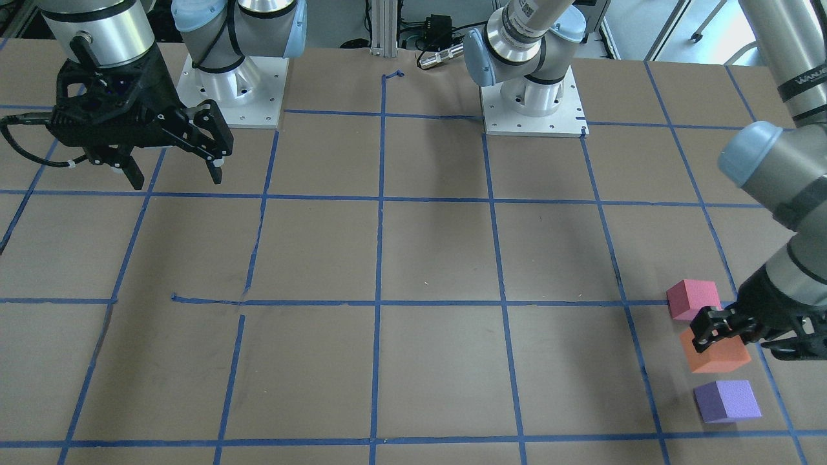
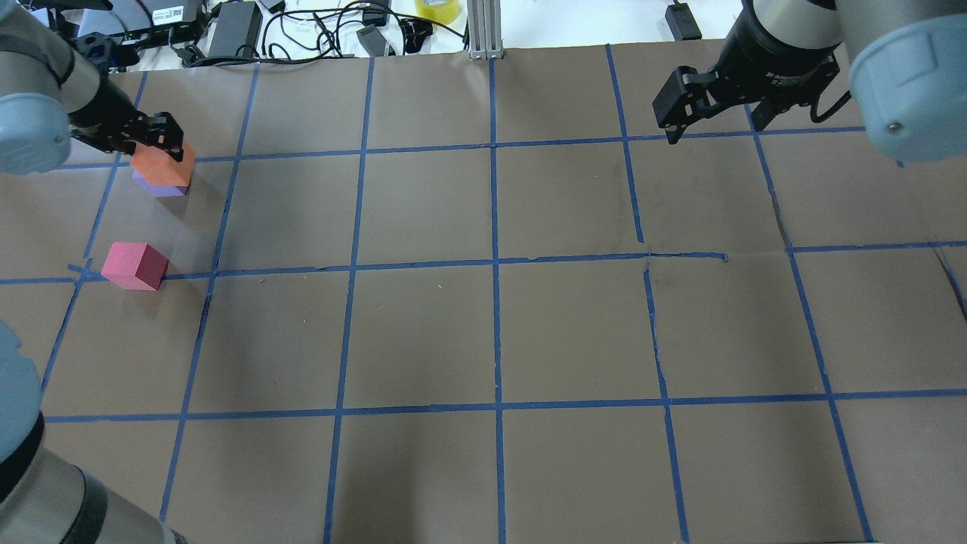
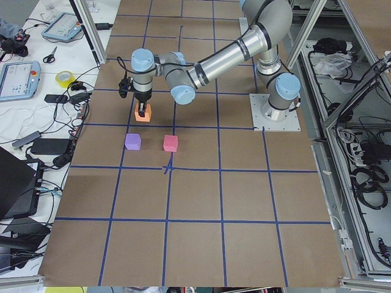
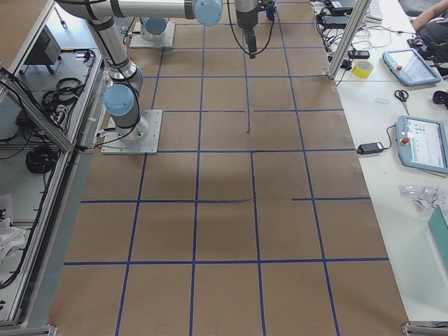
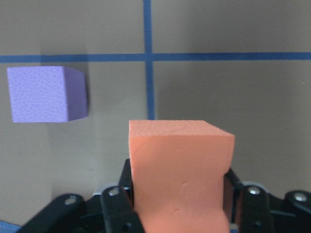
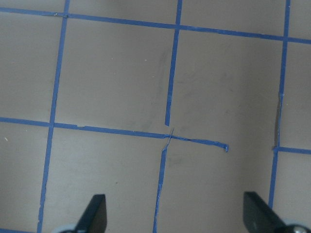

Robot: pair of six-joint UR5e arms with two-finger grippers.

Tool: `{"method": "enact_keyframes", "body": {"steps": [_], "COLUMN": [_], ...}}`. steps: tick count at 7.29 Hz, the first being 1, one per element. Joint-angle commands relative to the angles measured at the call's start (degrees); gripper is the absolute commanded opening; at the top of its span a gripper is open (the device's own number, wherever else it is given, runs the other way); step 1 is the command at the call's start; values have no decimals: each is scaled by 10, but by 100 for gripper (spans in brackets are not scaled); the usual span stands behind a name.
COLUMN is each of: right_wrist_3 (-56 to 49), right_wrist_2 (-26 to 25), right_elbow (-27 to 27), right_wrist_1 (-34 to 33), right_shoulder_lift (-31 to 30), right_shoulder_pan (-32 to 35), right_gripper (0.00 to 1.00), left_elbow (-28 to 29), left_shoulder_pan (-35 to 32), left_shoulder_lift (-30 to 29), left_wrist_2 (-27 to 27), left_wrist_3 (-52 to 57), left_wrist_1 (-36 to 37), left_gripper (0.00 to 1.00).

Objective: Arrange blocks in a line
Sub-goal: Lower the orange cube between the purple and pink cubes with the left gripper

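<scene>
I should set the orange block, now held off the table, down with my left gripper between the purple block and the pinkish-red block [image 1: 706, 342] [image 5: 53, 172], near the pinkish-red one.
My left gripper [image 1: 718, 330] is shut on the orange block [image 1: 716, 356] and holds it off the table; the left wrist view shows the block [image 5: 180, 167] between the fingers. The purple block [image 1: 727, 400] lies on the table next to it, and also shows in the left wrist view [image 5: 44, 94]. The pinkish-red block [image 1: 692, 299] lies on the other side, on a tape line beside a crossing. In the overhead view the orange block [image 2: 162, 162] overlaps the purple one [image 2: 159, 187], and the pinkish-red one [image 2: 136, 265] is nearer. My right gripper [image 1: 174, 169] hangs open and empty, far from the blocks.
Brown paper with a grid of blue tape [image 2: 495, 264] covers the table. The two arm bases [image 1: 232, 90] stand at the robot's side. Cables, power bricks and a tape roll [image 2: 437, 9] lie past the far edge.
</scene>
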Motion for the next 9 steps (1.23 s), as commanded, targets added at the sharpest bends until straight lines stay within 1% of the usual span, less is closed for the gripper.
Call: {"method": "enact_keyframes", "body": {"steps": [1, 3, 5, 7, 8, 9], "right_wrist_3": [0, 0, 0, 1, 1, 1], "right_wrist_2": [6, -6, -5, -5, -2, -6], "right_elbow": [-1, 0, 1, 2, 2, 2], "right_wrist_1": [36, 40, 41, 42, 61, 63], "right_shoulder_lift": [-1, -1, 0, -1, -1, 0], "right_shoulder_pan": [3, 3, 3, 3, 3, 2], "right_gripper": [100, 100, 100, 100, 100, 100], "left_elbow": [0, -6, -7, -9, -9, -9], "left_shoulder_pan": [68, 81, 81, 82, 82, 83], "left_shoulder_lift": [-17, -27, -50, -69, -72, -75], "left_wrist_2": [-37, -37, -54, -53, -53, -51], "left_wrist_3": [84, 97, 97, 110, 114, 114], "left_wrist_1": [-9, -8, -2, -1, 2, 2], "left_gripper": [20, 20, 20, 20, 20, 20]}}
